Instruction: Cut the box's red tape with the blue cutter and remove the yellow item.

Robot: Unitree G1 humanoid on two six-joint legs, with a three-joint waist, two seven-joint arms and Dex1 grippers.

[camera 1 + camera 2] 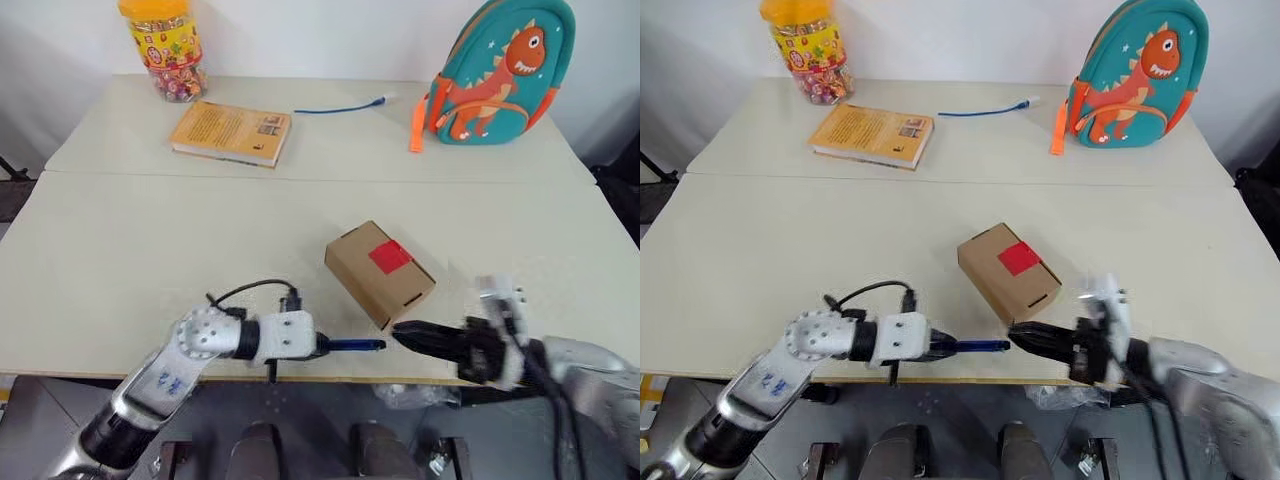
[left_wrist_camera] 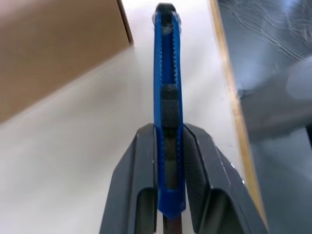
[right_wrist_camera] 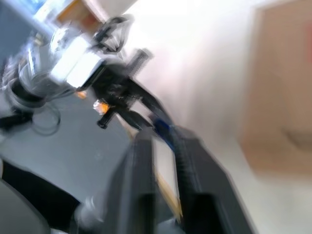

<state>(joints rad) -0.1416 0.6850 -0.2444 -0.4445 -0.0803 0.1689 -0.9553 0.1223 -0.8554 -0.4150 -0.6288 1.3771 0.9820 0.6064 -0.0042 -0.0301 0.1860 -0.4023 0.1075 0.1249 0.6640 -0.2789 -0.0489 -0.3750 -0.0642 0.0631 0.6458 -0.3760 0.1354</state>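
The blue cutter is held by its blade end in my left gripper, so my right gripper needs to open and take the cutter's dark end [image 1: 381,344] before cutting the red tape.
The brown cardboard box [image 1: 362,268] lies closed on the near table, right of the middle, with the square red tape [image 1: 390,257] on its top. My left gripper [image 1: 322,347] is shut on the blue cutter [image 1: 355,345], which points level toward the right along the table's front edge, just in front of the box. In the left wrist view the cutter [image 2: 165,73] stands clamped between both fingers [image 2: 139,165]. My right gripper [image 1: 400,335] points left at the cutter's dark tip, a small gap between its fingers and nothing in it. The yellow item is hidden.
On the far table stand a yellow-lidded candy jar [image 1: 165,45], an orange-yellow book [image 1: 230,133], a thin blue cable [image 1: 340,108] and a teal dinosaur backpack [image 1: 500,70]. Both grippers hover at the near table's front edge [image 1: 420,382].
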